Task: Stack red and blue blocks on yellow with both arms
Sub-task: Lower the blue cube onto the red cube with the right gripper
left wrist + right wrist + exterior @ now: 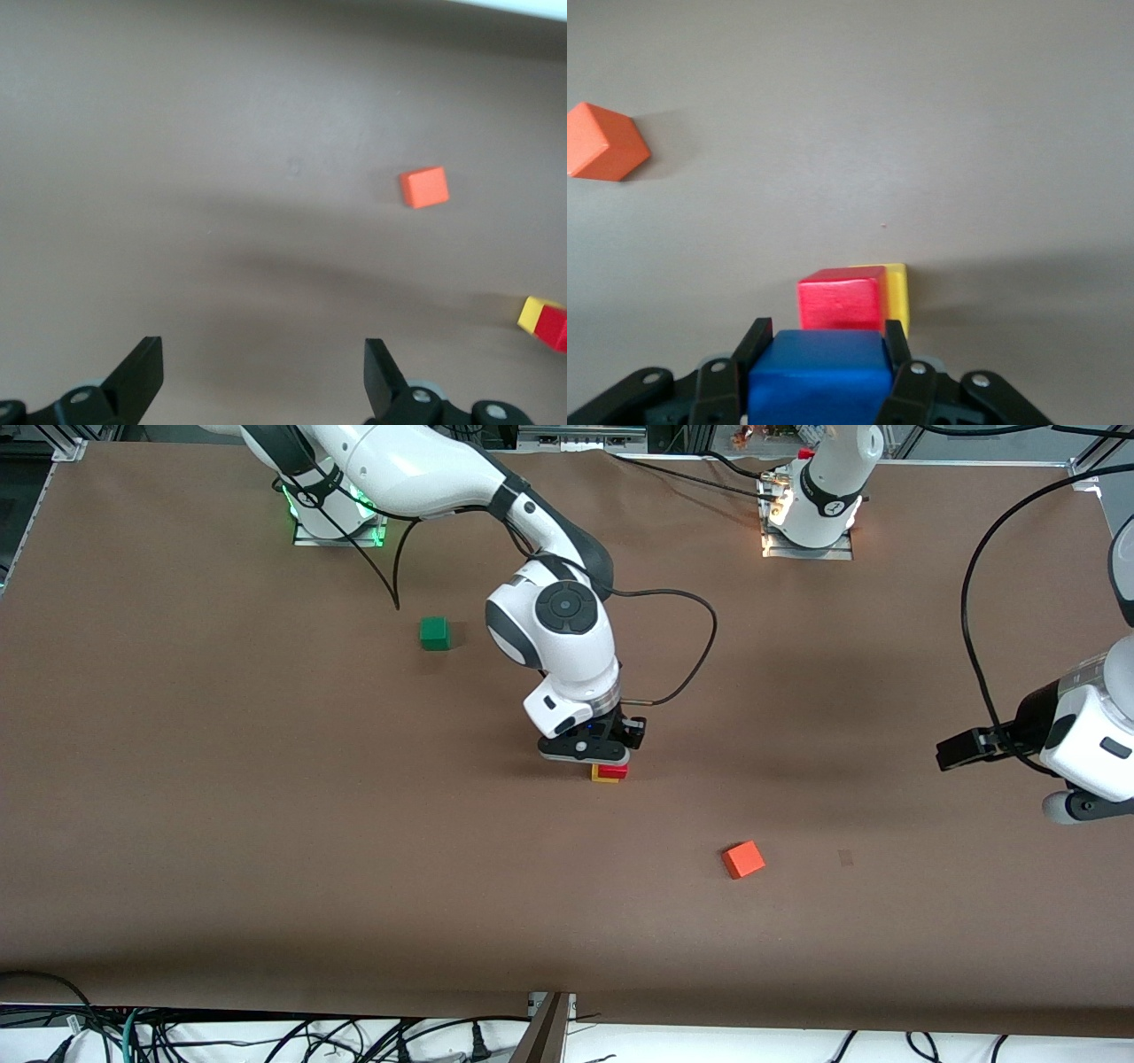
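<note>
My right gripper is to put the blue block on top of the red block [617, 753] [842, 310], above the yellow cube. It will let go of the blue block there.
The blue block [819, 376] sits between the fingers of my right gripper [826, 329], which is shut on it. That gripper [602, 760] hangs right over the stack in the middle of the table and hides the blue block in the front view. The red block [842, 301] rests on the yellow cube [897, 290], slightly offset, so a yellow strip shows beside it. In the front view the red block [612, 771] and the yellow cube [604, 779] peek out under the gripper. My left gripper [261, 376] waits open with nothing in it, above the table at the left arm's end [961, 749].
An orange-red cube [742, 859] lies nearer the front camera than the stack, toward the left arm's end; the left wrist view shows it too [424, 187]. A green cube [434, 633] sits farther back, toward the right arm's end. Cables trail near the bases.
</note>
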Controlling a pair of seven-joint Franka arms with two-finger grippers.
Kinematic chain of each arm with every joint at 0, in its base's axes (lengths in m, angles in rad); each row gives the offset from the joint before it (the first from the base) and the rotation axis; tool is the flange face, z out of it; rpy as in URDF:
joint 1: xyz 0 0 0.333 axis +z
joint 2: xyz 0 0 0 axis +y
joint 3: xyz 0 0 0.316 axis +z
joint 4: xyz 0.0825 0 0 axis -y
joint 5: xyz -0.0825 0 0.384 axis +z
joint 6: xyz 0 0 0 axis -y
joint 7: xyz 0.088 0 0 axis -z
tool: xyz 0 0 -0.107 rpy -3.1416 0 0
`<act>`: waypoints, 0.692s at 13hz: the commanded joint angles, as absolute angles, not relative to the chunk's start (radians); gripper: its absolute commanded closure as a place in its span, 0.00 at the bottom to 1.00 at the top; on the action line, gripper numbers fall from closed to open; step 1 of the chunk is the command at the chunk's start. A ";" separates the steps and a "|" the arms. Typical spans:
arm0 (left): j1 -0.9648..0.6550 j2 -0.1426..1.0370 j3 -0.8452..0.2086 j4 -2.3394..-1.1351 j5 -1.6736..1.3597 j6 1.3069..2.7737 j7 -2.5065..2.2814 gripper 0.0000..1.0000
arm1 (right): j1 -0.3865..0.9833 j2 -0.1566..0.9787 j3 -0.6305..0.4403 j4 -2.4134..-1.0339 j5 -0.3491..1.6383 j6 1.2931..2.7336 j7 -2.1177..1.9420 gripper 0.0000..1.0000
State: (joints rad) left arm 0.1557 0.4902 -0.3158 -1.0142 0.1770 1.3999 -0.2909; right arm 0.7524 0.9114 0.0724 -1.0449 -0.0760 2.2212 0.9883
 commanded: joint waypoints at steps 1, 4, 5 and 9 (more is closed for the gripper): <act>0.248 0.468 -0.334 -1.040 0.186 1.371 -0.145 0.00 | 0.778 0.962 0.039 -0.985 -0.094 2.249 1.005 0.64; 0.268 0.459 -0.333 -1.046 0.184 1.336 -0.087 0.00 | 0.796 0.976 0.025 -0.986 -0.104 2.270 1.005 0.63; 0.262 0.440 -0.331 -1.066 0.184 1.336 -0.084 0.00 | 0.796 0.976 0.025 -0.986 -0.121 2.270 1.005 0.63; 0.220 0.267 -0.269 -1.314 0.125 1.440 -0.086 0.00 | 0.801 0.977 0.025 -0.988 -0.156 2.270 1.003 0.60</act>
State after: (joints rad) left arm 0.2374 0.4067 -0.3228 -1.1220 0.1692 1.3681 -0.1032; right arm 0.7874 0.9560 0.0354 -1.0287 -0.1230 2.2734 0.9883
